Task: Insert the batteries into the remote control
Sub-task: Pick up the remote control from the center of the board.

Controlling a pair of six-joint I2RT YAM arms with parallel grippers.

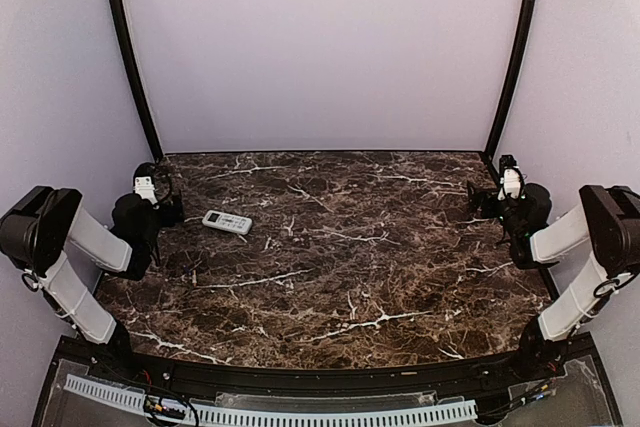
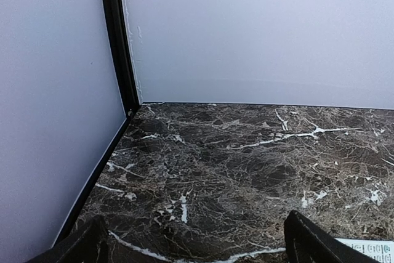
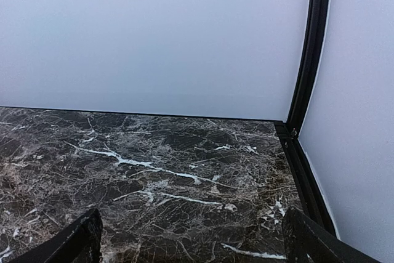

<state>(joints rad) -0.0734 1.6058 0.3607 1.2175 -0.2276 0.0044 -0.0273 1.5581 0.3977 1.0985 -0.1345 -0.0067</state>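
Note:
The robot's left gripper will close on the middle (image 1: pixel 230 222) of the white remote control, across its long sides, so that the remote's button end sticks out.
The white remote control (image 1: pixel 227 222) lies flat on the dark marble table at the left, buttons up; its corner also shows at the lower right edge of the left wrist view (image 2: pixel 369 248). No batteries are in view. My left gripper (image 1: pixel 165 205) is just left of the remote, open and empty, its fingers (image 2: pixel 314 244) spread wide over bare marble. My right gripper (image 1: pixel 480 202) is at the far right near the back corner, open and empty, with fingers (image 3: pixel 80 238) wide apart.
The dark marble table (image 1: pixel 330 257) is enclosed by pale walls with black corner posts (image 1: pixel 130 57). The left gripper faces the back left corner (image 2: pixel 132 106); the right gripper faces the back right corner (image 3: pixel 289 127).

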